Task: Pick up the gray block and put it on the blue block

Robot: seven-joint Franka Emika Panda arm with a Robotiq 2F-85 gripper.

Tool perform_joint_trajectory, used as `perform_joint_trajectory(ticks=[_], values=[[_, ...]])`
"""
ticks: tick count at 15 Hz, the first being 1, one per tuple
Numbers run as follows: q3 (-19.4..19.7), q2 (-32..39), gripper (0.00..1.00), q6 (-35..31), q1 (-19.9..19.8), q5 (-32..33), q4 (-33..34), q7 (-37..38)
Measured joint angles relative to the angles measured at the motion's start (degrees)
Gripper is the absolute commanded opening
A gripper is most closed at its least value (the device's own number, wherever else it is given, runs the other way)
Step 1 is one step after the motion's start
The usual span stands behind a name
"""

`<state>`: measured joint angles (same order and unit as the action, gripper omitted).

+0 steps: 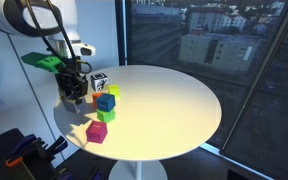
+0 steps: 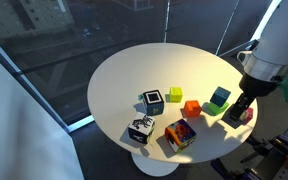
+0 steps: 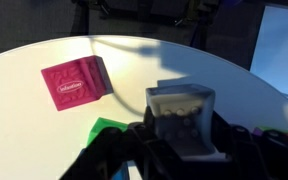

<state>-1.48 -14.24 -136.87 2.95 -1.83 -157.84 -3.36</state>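
I will release the gray block, now held low over the table's edge, atop the blue block point(image 1: 105, 93) that sits on the green cube.
My gripper point(image 3: 184, 140) is shut on the gray block point(image 3: 182, 108), a gray cube with rows of round raised dots on its face that fills the lower middle of the wrist view. In both exterior views the gripper point(image 1: 74, 90) point(image 2: 242, 108) hangs low over the table's edge, and the gray block shows below the fingers in the first. The blue block point(image 1: 105, 102) point(image 2: 222, 94) sits on a green cube on the round white table point(image 1: 174, 110), a short way from the gripper and apart from it. Only a small part of it shows in the wrist view.
The green cube point(image 1: 106, 115) point(image 3: 109, 127) lies under the blue block, and a pink cube point(image 1: 96, 131) point(image 3: 74, 82) lies near the table edge. A white cube with black marks point(image 1: 99, 82), a yellow-green cube point(image 1: 112, 92), an orange cube point(image 2: 191, 108) and a multicoloured cube point(image 2: 180, 134) lie further in.
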Motion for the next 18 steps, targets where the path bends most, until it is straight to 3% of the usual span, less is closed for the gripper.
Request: perform_joint_trajectory(ticks=[18], values=[[0.3,-2.4,0.28,5.6,-4.3,0.3,6.8,8.1]])
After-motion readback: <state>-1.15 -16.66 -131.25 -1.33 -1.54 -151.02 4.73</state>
